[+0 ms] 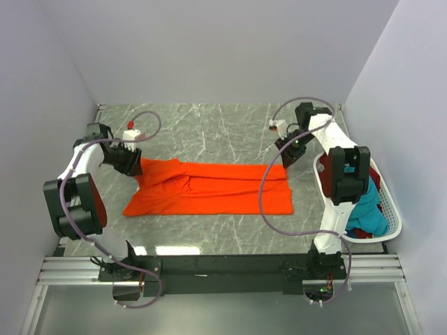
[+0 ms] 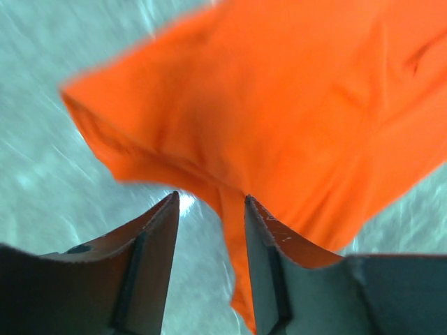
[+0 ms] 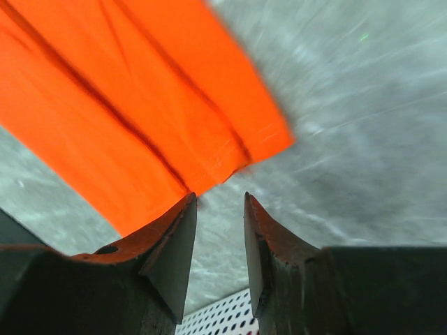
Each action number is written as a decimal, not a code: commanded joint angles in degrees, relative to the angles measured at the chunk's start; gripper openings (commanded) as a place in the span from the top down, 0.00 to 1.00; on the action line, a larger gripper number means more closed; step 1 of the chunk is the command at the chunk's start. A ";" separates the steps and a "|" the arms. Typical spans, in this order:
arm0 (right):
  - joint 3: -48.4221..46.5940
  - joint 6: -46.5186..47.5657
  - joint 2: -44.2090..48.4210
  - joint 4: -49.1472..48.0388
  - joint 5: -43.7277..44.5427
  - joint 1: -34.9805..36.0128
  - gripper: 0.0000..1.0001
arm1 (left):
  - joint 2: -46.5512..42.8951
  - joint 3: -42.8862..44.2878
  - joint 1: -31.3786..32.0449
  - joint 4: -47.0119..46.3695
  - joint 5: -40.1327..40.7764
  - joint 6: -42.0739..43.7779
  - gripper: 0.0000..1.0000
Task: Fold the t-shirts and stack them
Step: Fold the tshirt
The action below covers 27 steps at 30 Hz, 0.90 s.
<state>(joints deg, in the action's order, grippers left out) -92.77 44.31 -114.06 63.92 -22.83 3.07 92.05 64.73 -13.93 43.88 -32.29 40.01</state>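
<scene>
Next, my right gripper moves back and pinches the top strip's end (image 3: 215, 176), as it is empty past the orange t-shirt's hem and that t-shirt's top strip leaves the layer beneath showing.
The bright orange t-shirt (image 1: 216, 192) lies flat across the middle of the table as a long folded band. My left gripper (image 1: 136, 167) hovers at its left end, open. In the left wrist view a fold of the shirt (image 2: 293, 91) runs down between the parted fingers of that gripper (image 2: 211, 199), close to the right one, and is not pinched. At the shirt's right end my right gripper (image 1: 285, 159) is open. In its wrist view the shirt's corner (image 3: 126, 105) lies just past the left fingertip, with nothing between the fingers of the gripper (image 3: 220, 199). A teal t-shirt (image 1: 369, 216) lies in the basket.
A white perforated basket (image 1: 394, 213) stands at the right edge, holding the teal shirt and other bunched cloth; its wall (image 3: 216, 317) shows under the right gripper. A small white plug with a red tip sits on my left wrist. Walls close in three sides.
</scene>
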 commanded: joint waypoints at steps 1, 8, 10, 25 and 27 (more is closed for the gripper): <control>-5.84 -4.05 -0.63 1.74 -3.71 1.14 0.59 | 3.74 5.31 0.13 -1.77 -4.88 -5.18 0.52; -6.81 -9.15 -4.58 -1.51 -2.22 5.71 0.60 | 12.27 13.92 1.19 -2.74 -6.11 -12.41 0.49; -6.37 -9.33 -5.29 -1.95 -0.64 6.42 0.60 | 13.85 14.63 1.89 -2.74 -6.12 -13.28 0.48; -2.77 -6.96 -6.79 -1.08 2.97 7.30 0.61 | 19.13 17.27 8.92 -4.85 -2.16 -15.75 0.44; -2.15 -6.70 -6.61 -0.82 2.79 7.39 0.62 | 20.00 17.89 9.80 -5.12 -1.90 -16.19 0.42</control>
<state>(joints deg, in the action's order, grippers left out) -95.74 36.32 -121.64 62.28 -20.38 10.61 111.26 79.92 -5.08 39.92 -34.54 25.12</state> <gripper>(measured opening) 0.389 0.577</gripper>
